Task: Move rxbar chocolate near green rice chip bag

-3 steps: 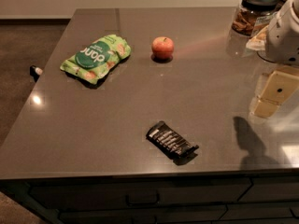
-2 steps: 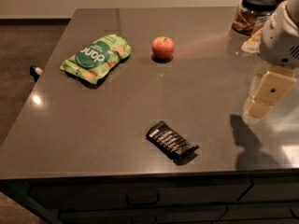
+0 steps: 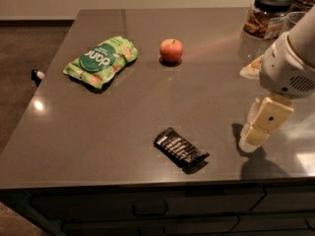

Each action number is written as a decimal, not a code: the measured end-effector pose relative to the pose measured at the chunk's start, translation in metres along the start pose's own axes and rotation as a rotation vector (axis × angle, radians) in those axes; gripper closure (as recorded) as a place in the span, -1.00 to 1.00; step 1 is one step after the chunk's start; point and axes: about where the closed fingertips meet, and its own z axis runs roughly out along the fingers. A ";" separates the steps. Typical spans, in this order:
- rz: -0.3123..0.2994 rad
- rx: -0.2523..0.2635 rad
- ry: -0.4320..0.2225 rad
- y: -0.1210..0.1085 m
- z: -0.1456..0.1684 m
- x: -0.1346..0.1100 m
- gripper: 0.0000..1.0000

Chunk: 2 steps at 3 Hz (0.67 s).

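Note:
The bar has to move near the green rice chip bag, so next my gripper needs to go to the middle of the rxbar chocolate (image 3: 181,149) and close on it there.
The rxbar chocolate (image 3: 180,148) is a flat black wrapper with white lettering, lying at an angle near the table's front edge. The green rice chip bag (image 3: 101,60) lies at the back left of the table, its dark green round label facing up. My gripper (image 3: 255,132) hangs from the white arm at the right, a little above the table, to the right of the bar and apart from it. It holds nothing that I can see.
A red apple (image 3: 171,50) sits at the back middle, right of the bag. A glass jar with a black lid (image 3: 266,15) stands at the back right. The grey table (image 3: 123,117) drops off at its front and left edges. A small object (image 3: 37,74) lies on the floor at left.
The arm and gripper have moved left and down, closer to the bar. The bar, bag and apple have not moved.

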 end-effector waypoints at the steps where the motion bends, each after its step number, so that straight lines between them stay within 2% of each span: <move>1: -0.006 -0.020 -0.078 0.027 0.024 -0.020 -1.00; 2: -0.025 -0.026 -0.142 0.049 0.052 -0.058 -1.00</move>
